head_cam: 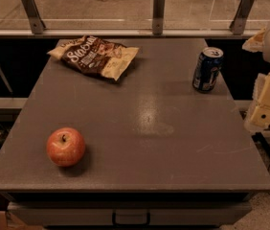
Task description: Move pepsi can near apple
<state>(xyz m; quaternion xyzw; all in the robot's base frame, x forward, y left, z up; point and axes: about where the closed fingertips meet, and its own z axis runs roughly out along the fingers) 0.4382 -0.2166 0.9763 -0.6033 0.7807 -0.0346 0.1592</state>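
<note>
Next, I grip the middle of the pepsi can (208, 72), below its silver top.
The pepsi can (208, 69), dark blue with a silver top, stands upright near the far right edge of the grey table (140, 128). The apple (65, 146), red-orange with a short stem, sits near the front left of the table. My gripper (269, 99) is at the right edge of the view, beyond the table's right side, to the right of the can and a little nearer the front. It holds nothing that I can see.
A brown and cream snack bag (95, 55) lies at the far left-centre of the table. A glass barrier with metal posts (158, 11) runs behind the table. A drawer handle (131, 218) shows below the front edge.
</note>
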